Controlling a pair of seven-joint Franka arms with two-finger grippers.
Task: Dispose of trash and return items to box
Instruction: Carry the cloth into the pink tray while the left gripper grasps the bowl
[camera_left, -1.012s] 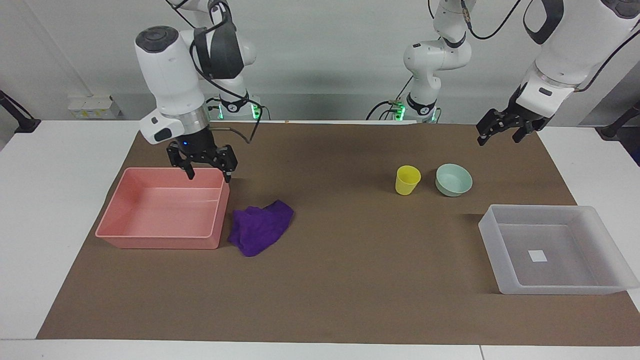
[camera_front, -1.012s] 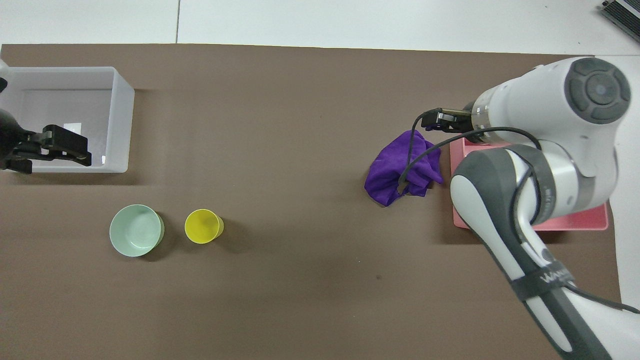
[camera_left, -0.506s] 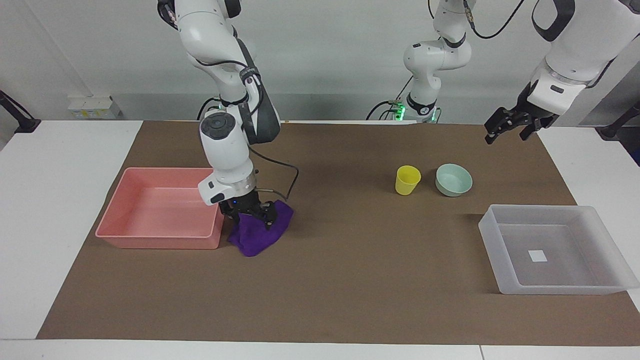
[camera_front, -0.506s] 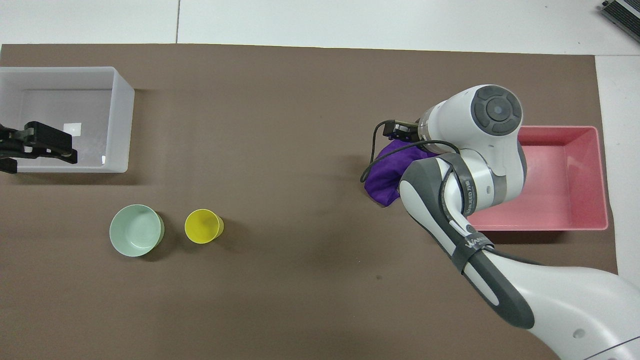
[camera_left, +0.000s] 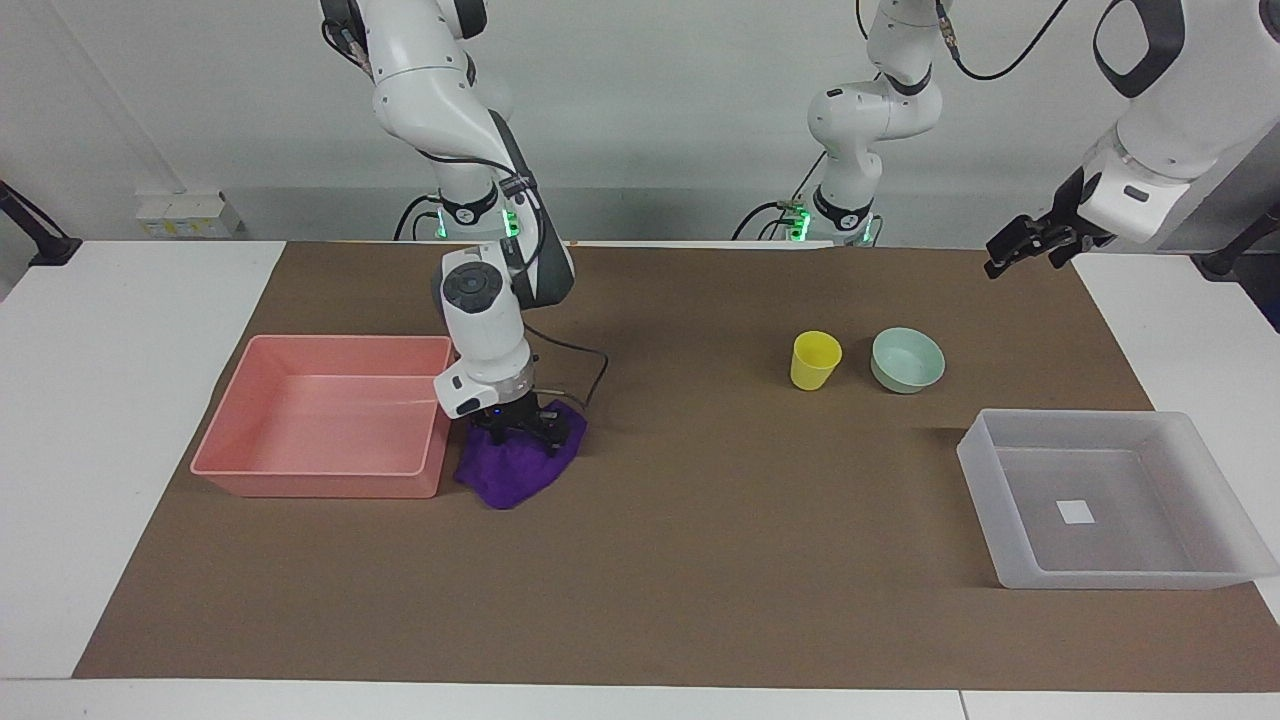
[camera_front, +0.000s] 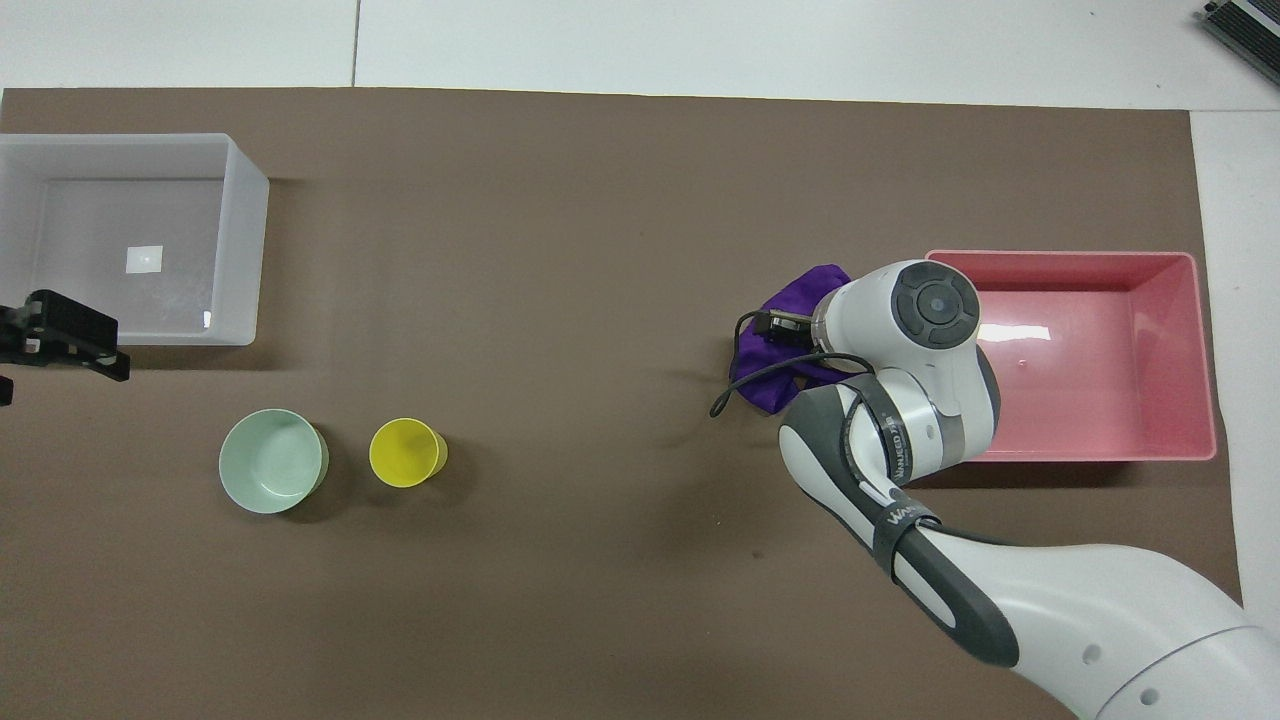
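My left gripper will go to the mint-green bowl next and close on the bowl's rim (camera_front: 223, 455), on the side away from the yellow cup.
The purple rag (camera_left: 512, 476) lies on the brown mat beside the pink tray (camera_left: 310, 488), on the side toward the left arm's end. My right gripper (camera_left: 526, 434) is down on top of the rag, and its wrist hides much of the rag in the overhead view (camera_front: 818, 281). The yellow cup (camera_left: 815, 360) and the mint-green bowl (camera_left: 907, 360) stand side by side, upright, nearer to the robots than the translucent box (camera_left: 1100, 576). The box holds only its white sticker (camera_left: 1076, 512). My left gripper (camera_left: 1022, 252) is open and empty, raised over the mat's edge at the left arm's end.
The pink tray (camera_front: 1080, 446) has nothing in it. A black cable loops out from the right wrist above the rag and the mat. The brown mat (camera_left: 700, 560) covers most of the white table.
My right arm came off the pink tray and lowered its gripper onto the rag, then settled a little lower. My left gripper drew back toward the left arm's end.
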